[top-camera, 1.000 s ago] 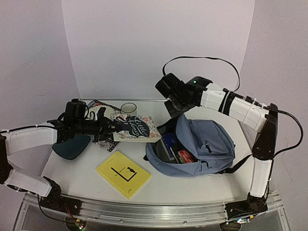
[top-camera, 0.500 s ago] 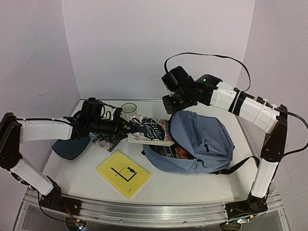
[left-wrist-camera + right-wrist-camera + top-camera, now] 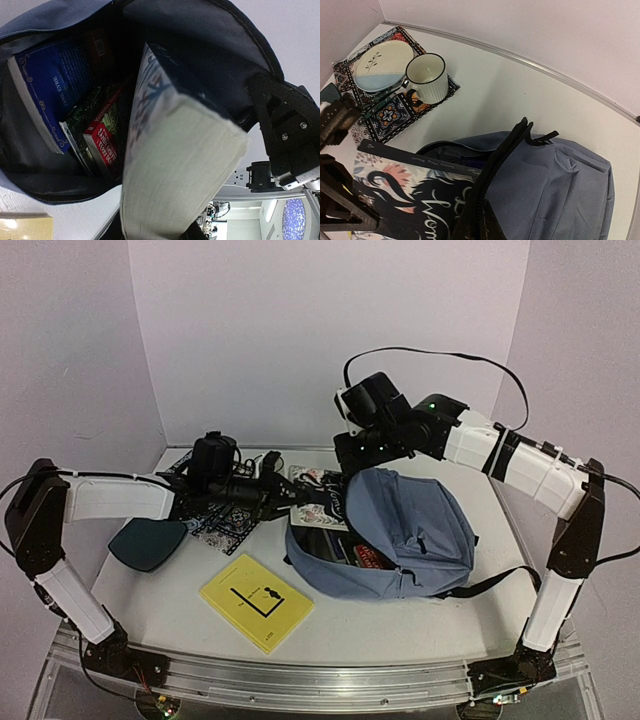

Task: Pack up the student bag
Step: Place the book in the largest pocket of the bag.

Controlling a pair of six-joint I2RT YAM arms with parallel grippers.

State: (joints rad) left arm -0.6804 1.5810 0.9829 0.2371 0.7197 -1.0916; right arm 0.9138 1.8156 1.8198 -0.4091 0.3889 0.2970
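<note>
The robot's left gripper needs to release the thick floral-cover book over the red book inside the student bag [image 3: 354, 553] [image 3: 106, 134].
The blue-grey student bag [image 3: 405, 535] lies at centre right, its mouth open to the left. My right gripper [image 3: 352, 453] is shut on the bag's dark zipper edge [image 3: 492, 175] and holds the flap up. My left gripper [image 3: 272, 495] is shut on a thick floral-cover book [image 3: 318, 498], whose far end is in the bag's mouth. In the left wrist view the book [image 3: 175, 150] points into the bag, where a blue book [image 3: 52, 85] and a red book [image 3: 102, 145] stand. The book [image 3: 405, 200] also shows in the right wrist view.
A yellow book [image 3: 256, 601] lies at the front. A dark teal tray [image 3: 148, 543] sits at left. A patterned mat [image 3: 395, 107] at the back left holds a plate [image 3: 382, 65] and a ribbed mug [image 3: 427, 77].
My left arm has moved right and carried the floral book into the bag's mouth. My right gripper has pulled the flap up and leftward; the bag has shifted left.
</note>
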